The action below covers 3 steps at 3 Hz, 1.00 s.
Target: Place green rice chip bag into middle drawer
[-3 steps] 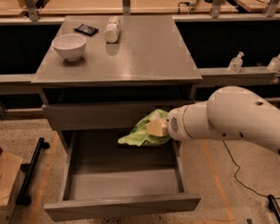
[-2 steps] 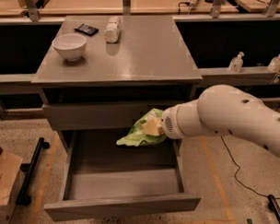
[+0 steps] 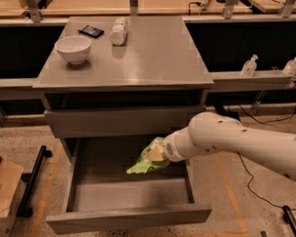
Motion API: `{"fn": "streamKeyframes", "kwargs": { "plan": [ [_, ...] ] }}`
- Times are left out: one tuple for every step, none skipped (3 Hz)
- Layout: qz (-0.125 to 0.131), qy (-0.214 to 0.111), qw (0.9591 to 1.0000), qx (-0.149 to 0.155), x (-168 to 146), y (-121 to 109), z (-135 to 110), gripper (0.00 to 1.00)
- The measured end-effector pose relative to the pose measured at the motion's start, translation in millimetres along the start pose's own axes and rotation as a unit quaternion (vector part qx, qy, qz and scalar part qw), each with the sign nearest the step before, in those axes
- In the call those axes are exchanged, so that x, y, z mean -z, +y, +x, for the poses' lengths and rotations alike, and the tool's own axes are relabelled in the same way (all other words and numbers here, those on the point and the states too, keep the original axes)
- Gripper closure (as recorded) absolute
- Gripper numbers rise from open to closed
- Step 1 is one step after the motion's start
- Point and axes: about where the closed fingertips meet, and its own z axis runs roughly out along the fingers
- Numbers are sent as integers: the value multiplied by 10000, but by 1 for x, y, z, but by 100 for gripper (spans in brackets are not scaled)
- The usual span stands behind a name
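Observation:
My gripper is to let go of the green rice chip bag in the open middle drawer. It will set it on the drawer's bottom, towards its front panel (image 3: 147, 181).
The green rice chip bag (image 3: 145, 162), crinkly light green, hangs from my gripper (image 3: 159, 153) at the end of the white arm that reaches in from the right. The gripper is shut on the bag's upper right end. The bag sits over the back right part of the open middle drawer (image 3: 127, 217), just below the closed grey drawer front (image 3: 121, 122) above it. The bag's lower tip is a little above the drawer floor. The gripper's fingers are mostly hidden by the bag and the wrist.
On the grey cabinet top (image 3: 155, 57) stand a white bowl (image 3: 73, 48), a white bottle lying down (image 3: 119, 31) and a small black object (image 3: 90, 31). A cardboard box (image 3: 1, 193) sits on the floor at the left. Cables lie on the floor at the right.
The arm has lowered and moved a little forward. The bag has gone from level with the upper drawer front down into the open drawer's space.

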Motion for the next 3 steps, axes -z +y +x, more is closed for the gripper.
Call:
{"fn": "streamKeyframes", "kwargs": {
  "plan": [
    [-164,222,9992,-277,-57,-21,36,100],
    [-242,348,9984,-368,-74,-23,50,100],
    [-341,367,9985,-216,-80,-24,51,100]
  ]
}}
